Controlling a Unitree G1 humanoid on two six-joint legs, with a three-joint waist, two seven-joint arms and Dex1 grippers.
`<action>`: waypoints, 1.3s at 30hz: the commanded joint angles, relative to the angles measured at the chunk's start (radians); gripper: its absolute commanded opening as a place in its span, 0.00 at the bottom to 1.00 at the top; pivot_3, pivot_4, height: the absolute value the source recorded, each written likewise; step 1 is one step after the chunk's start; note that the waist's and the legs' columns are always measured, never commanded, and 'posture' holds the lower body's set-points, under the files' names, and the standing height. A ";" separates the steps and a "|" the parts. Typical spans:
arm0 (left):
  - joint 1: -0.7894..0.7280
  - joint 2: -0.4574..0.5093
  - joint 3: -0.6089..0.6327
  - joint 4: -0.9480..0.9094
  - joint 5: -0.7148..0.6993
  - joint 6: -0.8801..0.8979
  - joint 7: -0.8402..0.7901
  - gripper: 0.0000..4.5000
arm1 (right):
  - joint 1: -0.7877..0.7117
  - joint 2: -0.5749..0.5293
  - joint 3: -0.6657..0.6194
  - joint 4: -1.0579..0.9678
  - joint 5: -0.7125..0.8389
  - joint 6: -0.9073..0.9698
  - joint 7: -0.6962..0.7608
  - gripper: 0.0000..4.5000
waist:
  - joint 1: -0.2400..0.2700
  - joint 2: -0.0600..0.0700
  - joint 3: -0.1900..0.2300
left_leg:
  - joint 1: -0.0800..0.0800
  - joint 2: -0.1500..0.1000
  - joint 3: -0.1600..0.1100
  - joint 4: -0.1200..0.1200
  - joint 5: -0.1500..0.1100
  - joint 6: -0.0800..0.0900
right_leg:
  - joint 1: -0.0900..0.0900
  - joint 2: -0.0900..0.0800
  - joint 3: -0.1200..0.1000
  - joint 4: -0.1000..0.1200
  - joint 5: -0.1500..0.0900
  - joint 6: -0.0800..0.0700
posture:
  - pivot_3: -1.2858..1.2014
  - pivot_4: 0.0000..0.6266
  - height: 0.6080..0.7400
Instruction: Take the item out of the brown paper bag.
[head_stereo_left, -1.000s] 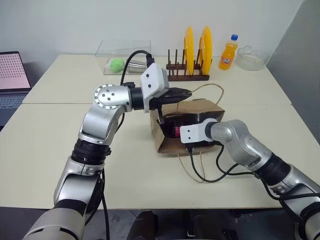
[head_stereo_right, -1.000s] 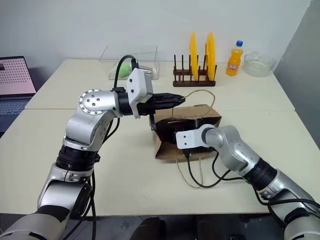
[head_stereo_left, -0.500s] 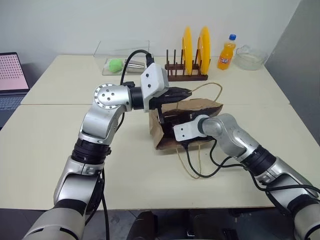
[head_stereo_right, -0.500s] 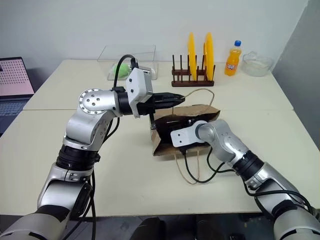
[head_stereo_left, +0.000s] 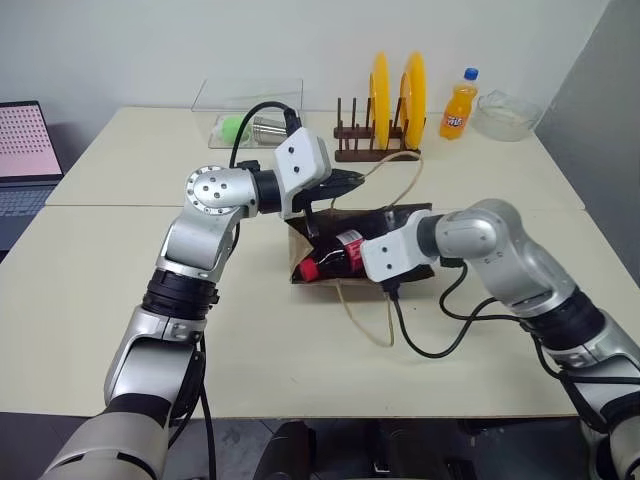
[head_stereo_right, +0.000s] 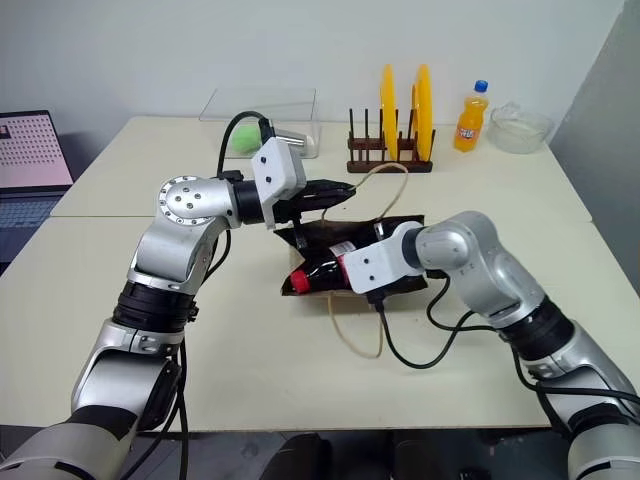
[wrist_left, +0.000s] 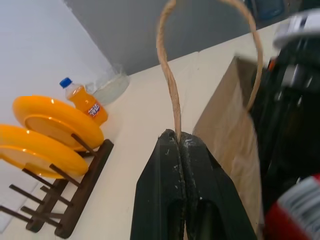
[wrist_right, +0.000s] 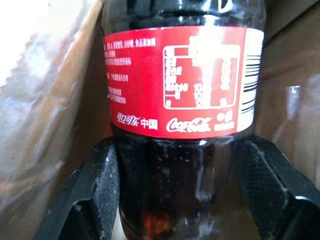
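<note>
My right gripper has the cola bottle to put down. It will let go of it on the table (head_stereo_left: 479, 263) next to the brown paper bag, toward the grey wall.
The brown paper bag (head_stereo_left: 415, 213) lies in the middle of the table, its dark mouth facing up and toward me. The item (head_stereo_left: 338, 254), a small dark cola bottle with a red label and red cap, sticks cap-first out of that mouth. In the right wrist view my right gripper (wrist_right: 181, 150) is shut on the item (wrist_right: 180, 90), one finger (wrist_right: 95, 185) pressed against each side below the label. Just above the bag's mouth, my left gripper (head_stereo_left: 347, 180) is shut on one tan cord handle (wrist_left: 170, 75), holding it up.
At the back of the table stand a wooden rack with yellow plates (head_stereo_left: 390, 100), an orange soda bottle (head_stereo_left: 457, 105), a glass bowl (head_stereo_left: 503, 115) and a clear box (head_stereo_left: 250, 110). A laptop (head_stereo_left: 25, 150) sits far left. The second handle (head_stereo_left: 365, 320) and a black cable (head_stereo_left: 430, 345) trail in front of the bag.
My right gripper has closed on the bottle and drawn it up and back, so its cap and label now show outside the bag's mouth. The bag has slid left and is still open.
</note>
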 joint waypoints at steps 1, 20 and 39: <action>-0.038 0.000 0.005 0.008 0.017 -0.023 0.020 0.00 | 0.025 -0.009 -0.113 -0.072 0.139 -0.113 -0.011 0.65 | 0.000 0.000 0.000 | 0.000 0.000 0.000 0.000 0.000 0.000 | 0.000 0.000 0.000 0.000 0.000 0.000 | 0.52 0.24 1.00; -0.043 -0.008 0.005 0.038 0.049 -0.028 0.045 0.00 | 0.132 0.008 -0.615 -0.002 0.268 -0.241 -0.461 0.65 | 0.004 0.000 0.000 | 0.000 0.000 0.001 0.000 0.000 0.000 | 0.000 0.000 0.001 0.001 0.000 0.000 | 0.52 0.24 1.00; -0.051 -0.021 0.007 0.041 0.052 -0.030 0.049 0.00 | 0.124 -0.261 -0.247 0.558 -0.031 -0.165 -0.168 0.65 | -0.018 0.000 0.000 | 0.002 0.001 0.012 0.000 0.000 0.001 | -0.005 -0.001 0.006 0.011 0.000 0.000 | 0.52 0.24 1.00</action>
